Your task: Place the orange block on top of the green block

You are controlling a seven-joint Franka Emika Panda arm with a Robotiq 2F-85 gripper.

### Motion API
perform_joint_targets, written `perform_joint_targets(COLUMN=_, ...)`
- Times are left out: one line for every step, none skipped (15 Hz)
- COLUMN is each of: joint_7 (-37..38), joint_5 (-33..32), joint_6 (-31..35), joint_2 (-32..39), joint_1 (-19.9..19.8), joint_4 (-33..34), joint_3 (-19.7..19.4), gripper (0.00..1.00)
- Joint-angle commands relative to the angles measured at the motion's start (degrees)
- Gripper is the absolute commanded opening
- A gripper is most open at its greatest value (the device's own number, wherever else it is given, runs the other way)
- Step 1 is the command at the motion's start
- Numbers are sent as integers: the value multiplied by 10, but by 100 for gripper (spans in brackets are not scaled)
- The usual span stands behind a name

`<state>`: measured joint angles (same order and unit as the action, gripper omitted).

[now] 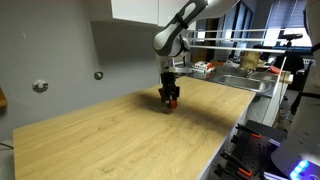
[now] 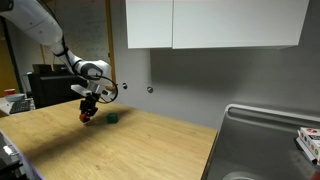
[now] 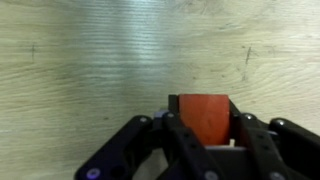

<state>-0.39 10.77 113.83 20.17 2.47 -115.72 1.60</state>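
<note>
My gripper needs to release the orange block on the green block's upper side (image 1: 167,91), just behind my gripper toward the grey wall.
My gripper (image 3: 202,128) is shut on the orange block (image 3: 203,117), a small orange-red cube held between the black fingers. In both exterior views the gripper (image 1: 171,99) (image 2: 87,114) hangs just above the wooden table with the orange block (image 1: 172,101) (image 2: 87,116) at its tip. The green block (image 2: 113,117), a small dark green cube, sits on the table a short way to the right of the gripper in an exterior view. It does not show in the wrist view.
The wooden table (image 1: 130,135) is wide and bare around the gripper. A metal sink (image 2: 265,140) lies at the table's end, with items on shelves beyond it (image 1: 205,68). A grey wall with outlets (image 1: 98,75) runs behind.
</note>
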Motion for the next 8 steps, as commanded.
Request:
perform_joint_targets(joint_7=10, joint_5=-17, joint_6=-22, joint_2=-25, joint_1=-4, joint_4=28, joint_3=-1, gripper=18)
perform_joint_targets(joint_7=7, joint_5=-19, joint_6=-25, joint_2=-28, joint_1=-6, joint_4=37, joint_3=-2, gripper=18)
perform_joint_targets(joint_7=6, joint_5=-21, joint_6=-26, joint_2=-27, joint_1=-8, joint_4=47, joint_3=-3, gripper=18)
perform_joint_targets(joint_7=3, joint_5=-24, joint_6=-29, joint_2=-25, joint_1=-11, joint_4=59, joint_3=-5, gripper=18)
perform_joint_targets(joint_7=1, joint_5=-25, joint_6=-31, joint_2=-21, joint_1=-14, joint_4=71, joint_3=-7, gripper=18)
perform_joint_targets(joint_7=0, joint_5=-26, joint_6=-34, joint_2=-17, joint_1=-18, joint_4=82, joint_3=-9, gripper=18)
perform_joint_targets(joint_7=-2, joint_5=-28, joint_6=-38, joint_2=-13, joint_1=-22, joint_4=94, joint_3=-12, gripper=18)
perform_joint_targets(joint_7=-2, joint_5=-30, joint_6=-42, joint_2=-9, joint_1=-25, joint_4=104, joint_3=-15, gripper=18)
